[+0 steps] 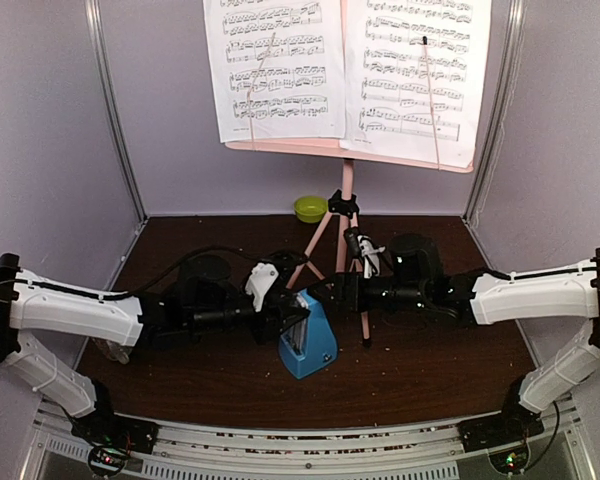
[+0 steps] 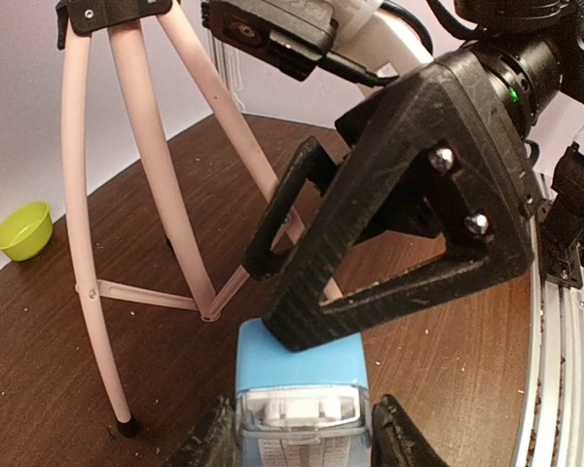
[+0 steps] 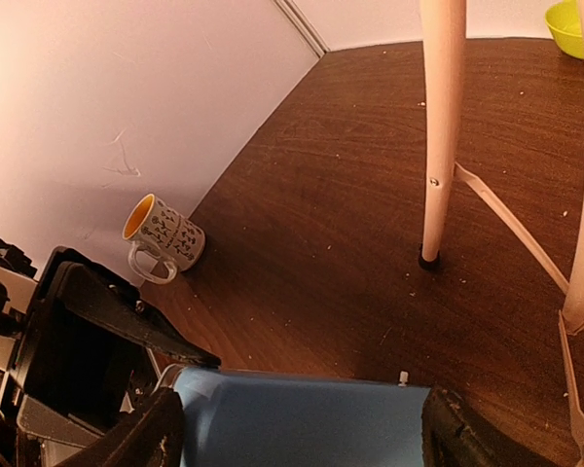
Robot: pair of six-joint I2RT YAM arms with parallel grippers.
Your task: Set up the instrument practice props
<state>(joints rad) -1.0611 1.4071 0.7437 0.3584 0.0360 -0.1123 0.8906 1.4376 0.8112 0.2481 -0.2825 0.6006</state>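
Observation:
The spot on the table is between the white mug and the blue metronome. Next, I set the metronome's clear cover down on the table (image 1: 192,309) there with my left gripper.
The pink tripod music stand (image 1: 347,185) stands at the back of the table. Its desk holds two sheet-music pages, left (image 1: 275,65) and right (image 1: 415,65). The blue metronome (image 1: 308,345) stands upright on the table in front of the stand's legs. My left gripper (image 1: 288,318) comes from the left. In the left wrist view its fingers (image 2: 209,440) press both sides of the metronome's clear-covered top (image 2: 302,404). My right gripper (image 1: 332,295) comes from the right. Its fingers (image 3: 161,433) flank the metronome's blue body (image 3: 302,423) tightly, and one fingertip (image 2: 302,326) rests on the blue face.
A lime-green bowl (image 1: 310,208) sits at the back by the stand's hub. A white mug with an orange inside (image 3: 164,236) stands upright against the left wall. The stand's pink legs (image 2: 83,243) spread just behind the metronome. Walls close in the table on three sides.

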